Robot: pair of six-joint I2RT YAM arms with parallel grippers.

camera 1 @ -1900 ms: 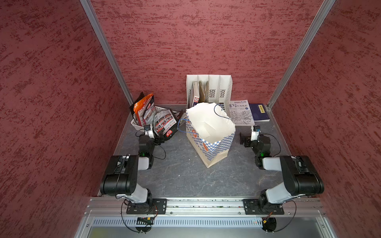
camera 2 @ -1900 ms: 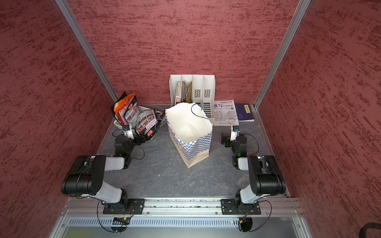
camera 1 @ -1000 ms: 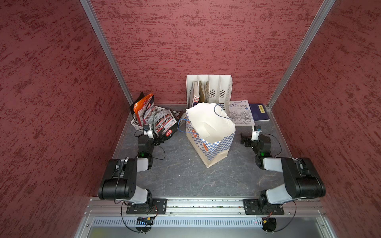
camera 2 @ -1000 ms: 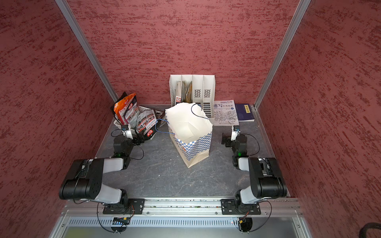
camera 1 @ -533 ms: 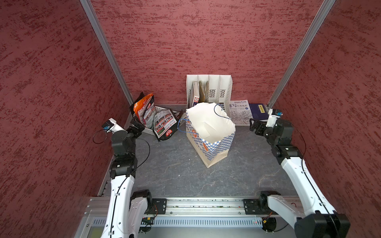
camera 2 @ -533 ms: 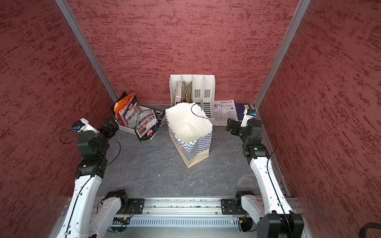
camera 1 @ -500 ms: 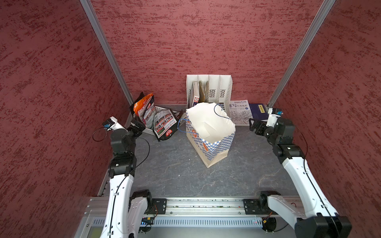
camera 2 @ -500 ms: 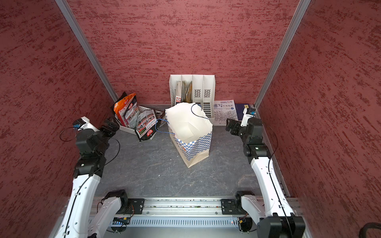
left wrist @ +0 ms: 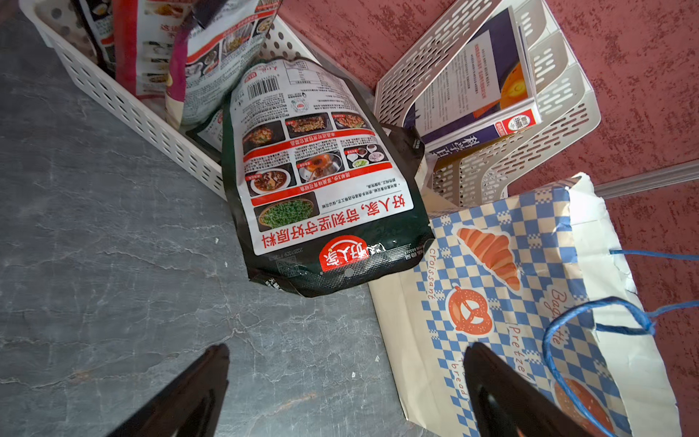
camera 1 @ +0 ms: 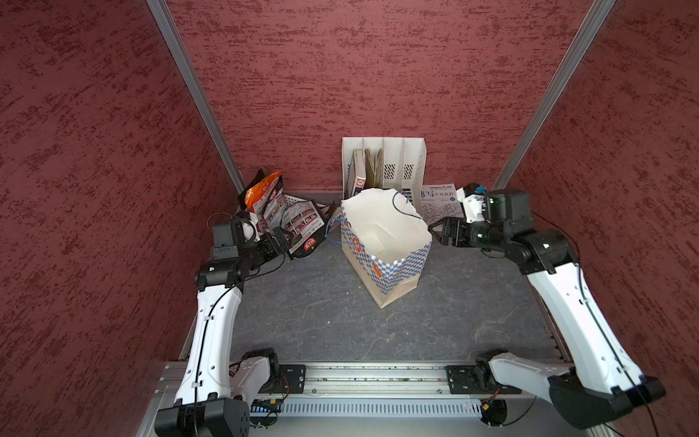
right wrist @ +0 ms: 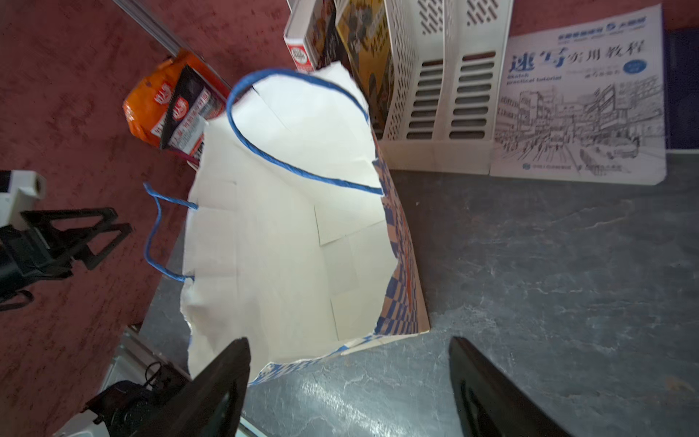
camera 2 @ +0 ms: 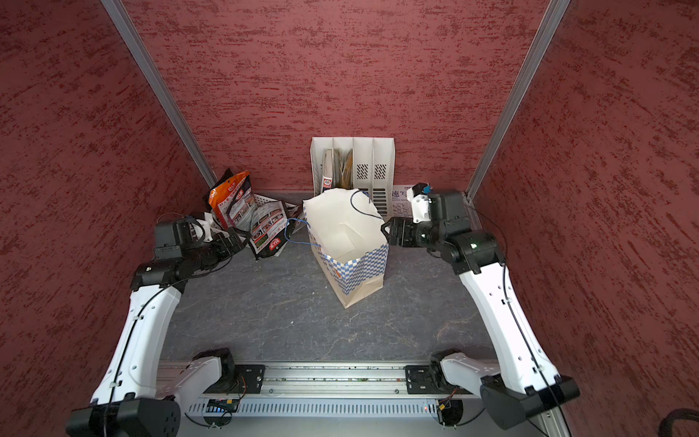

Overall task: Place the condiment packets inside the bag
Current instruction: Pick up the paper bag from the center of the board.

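Observation:
The blue string handle sits beside the bag's rim (camera 1: 345,218) (left wrist: 606,229) on the side facing the black packet. Next, I need to move my left gripper to that rim and close it there.
The bag (camera 1: 382,230) (camera 2: 346,230) stands upright and open in the middle of the table, white inside, its blue string handles loose. A black condiment packet (camera 1: 302,227) (left wrist: 321,189) leans out of a basket, its lower edge by the bag's side (left wrist: 510,302). An orange packet (camera 1: 264,189) (right wrist: 159,109) stands behind it with other packets. My left gripper (camera 1: 283,238) (left wrist: 348,348) is open, just short of the black packet and holding nothing. My right gripper (camera 1: 435,230) (right wrist: 348,340) is open at the bag's right rim (right wrist: 287,234), one finger over the opening and one outside.
A white perforated basket (left wrist: 151,117) holds the packets at the back left. A white file organizer (camera 1: 382,166) with books stands behind the bag. A sketch book (right wrist: 578,102) lies flat at the back right, beside a dark blue book (right wrist: 681,87).
Both arms have lifted from their folded rest and stretched forward. The left gripper now sits by the black packet and the right one at the bag's rim.

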